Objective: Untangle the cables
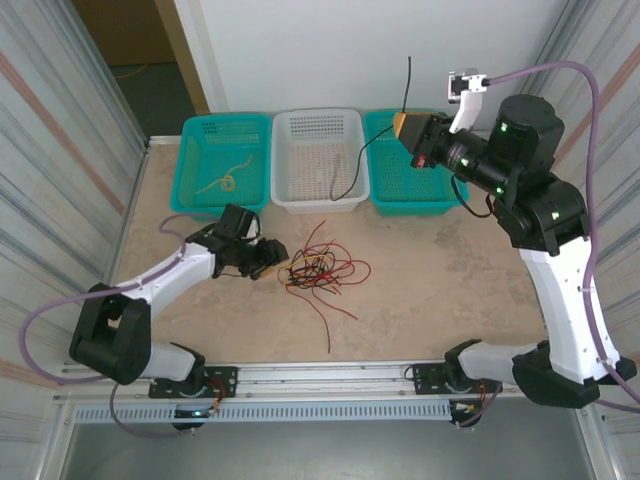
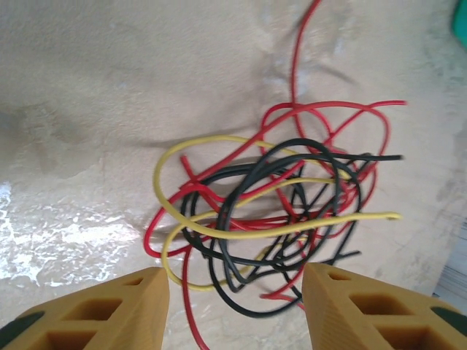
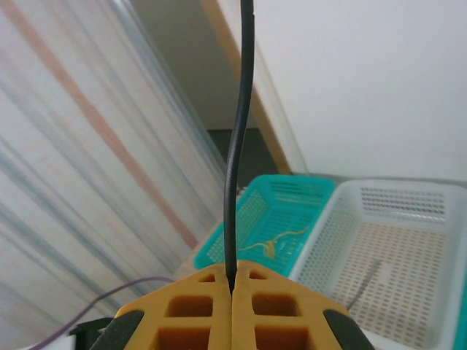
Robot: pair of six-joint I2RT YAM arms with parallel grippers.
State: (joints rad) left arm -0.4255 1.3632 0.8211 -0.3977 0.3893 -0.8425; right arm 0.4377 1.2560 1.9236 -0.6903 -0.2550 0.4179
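Next, my right gripper lets go of the black cable in the front half of the empty teal basket [image 1: 409, 181].
A tangle of red, yellow and black cables [image 1: 320, 268] lies mid-table; the left wrist view shows the tangle [image 2: 281, 211] close up. My left gripper [image 1: 268, 260] sits just left of the pile, open, its orange fingers [image 2: 109, 310] either side of the nearest loops without touching. My right gripper [image 1: 403, 125] is raised above the right teal basket and shut on a black cable [image 3: 237, 146]. That black cable [image 1: 362, 150] sticks up past the fingers and hangs down into the white basket. A yellowish cable [image 1: 222, 180] lies in the left teal basket.
Three baskets stand in a row at the back: left teal basket [image 1: 195, 165], white basket [image 1: 285, 160], right teal basket [image 1: 385, 195]. One red strand [image 1: 325, 320] trails from the pile toward the front edge. Corrugated walls flank the table.
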